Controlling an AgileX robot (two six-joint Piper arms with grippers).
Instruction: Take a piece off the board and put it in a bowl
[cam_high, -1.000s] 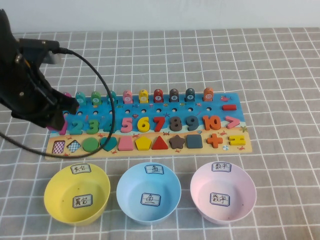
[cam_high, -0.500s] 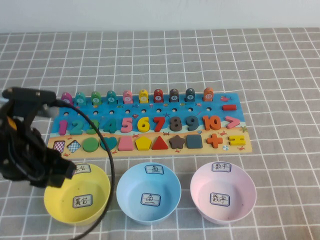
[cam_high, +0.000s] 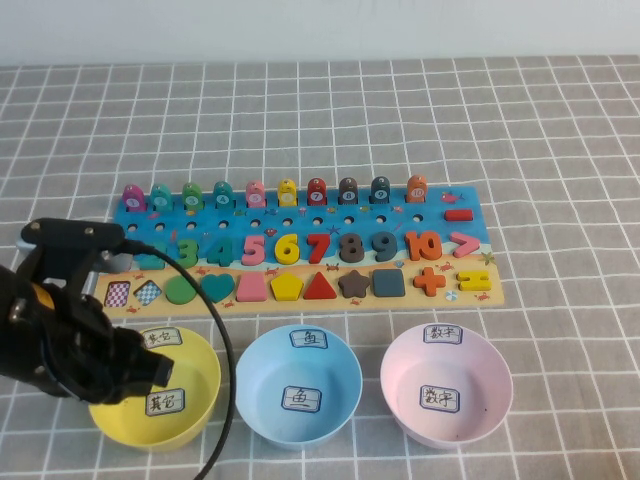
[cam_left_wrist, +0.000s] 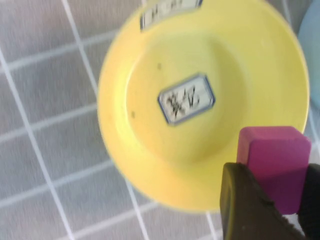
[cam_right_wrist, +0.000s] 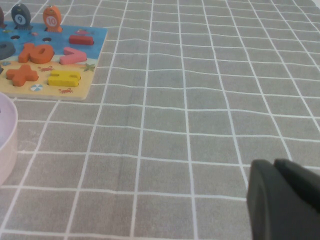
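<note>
The robot's left gripper should release the magenta-pink piece in the yellow bowl, at the near edge of the white label (cam_high: 157, 422) (cam_left_wrist: 190, 121) on the bottom of the bowl. The piece is held above the bowl's rim now.
My left gripper (cam_left_wrist: 274, 176) is shut on the magenta-pink piece (cam_left_wrist: 272, 145) and holds it above the rim of the yellow bowl (cam_left_wrist: 150, 60). In the high view the left gripper (cam_high: 135, 372) hangs over the left part of the yellow bowl (cam_high: 195, 410), and the arm hides the piece. The board (cam_high: 330, 304) lies behind the bowls, with two bare checkered slots (cam_high: 118, 293) at its left end. My right gripper (cam_right_wrist: 272, 167) is shut and empty, low over the cloth to the right of the board (cam_right_wrist: 75, 92); it is out of the high view.
A light blue bowl (cam_high: 298, 385) and a pale pink bowl (cam_high: 446, 383) stand to the right of the yellow one, in front of the board. The left arm's black cable (cam_high: 225, 350) loops between the yellow and blue bowls. A grey checked cloth (cam_high: 560, 150) covers the table.
My left arm has moved from the board's left end toward the front and now hangs over the yellow bowl. The right arm shows no change.
</note>
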